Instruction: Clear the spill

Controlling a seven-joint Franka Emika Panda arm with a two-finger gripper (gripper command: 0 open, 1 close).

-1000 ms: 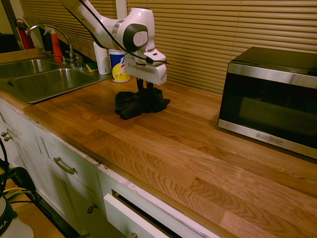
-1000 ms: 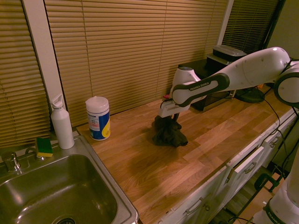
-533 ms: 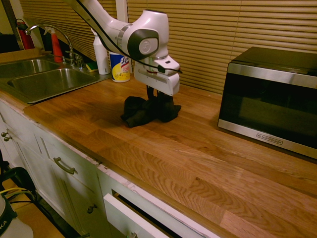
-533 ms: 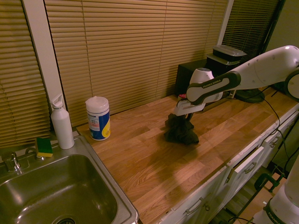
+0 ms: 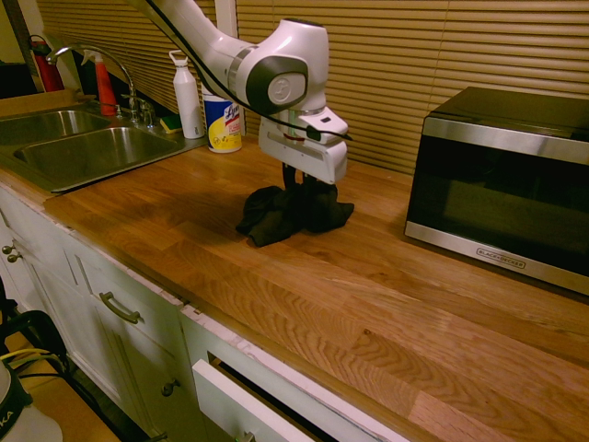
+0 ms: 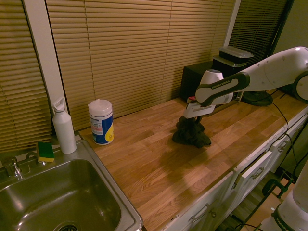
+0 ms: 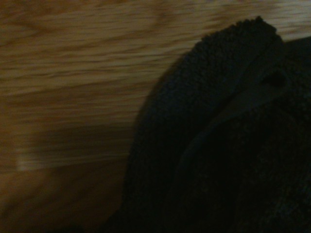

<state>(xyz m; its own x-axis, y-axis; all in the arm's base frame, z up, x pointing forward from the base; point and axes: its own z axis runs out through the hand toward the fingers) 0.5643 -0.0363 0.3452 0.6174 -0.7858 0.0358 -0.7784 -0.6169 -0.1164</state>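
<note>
Next, I set the black cloth down with my gripper on the countertop (image 5: 191, 180) between the sink and the wipes canister.
A large black rumpled cloth (image 5: 281, 214) lies bunched on the wooden countertop (image 5: 386, 295), and my gripper (image 5: 296, 189) is pressed down into its top, shut on it. From the other side the cloth (image 6: 191, 135) sits under the gripper (image 6: 191, 121) near the counter's middle. In the wrist view the dark cloth (image 7: 223, 145) fills the right half over blurred wood grain. The spill, a tiny black blot, shows in no view; it is hidden or out of sight.
A microwave (image 5: 504, 180) stands at the right against the blinds. Towards the sink (image 5: 74, 147) stand a wipes canister (image 5: 222, 122), a white bottle (image 5: 188, 96), a sponge (image 6: 45, 151) and a red spray bottle (image 5: 104, 83). A wide stretch of bare wood lies between the counter's front edge and the cloth.
My gripper has dragged the black cloth along the countertop away from the sink and towards the microwave, by a short stretch each half second.
</note>
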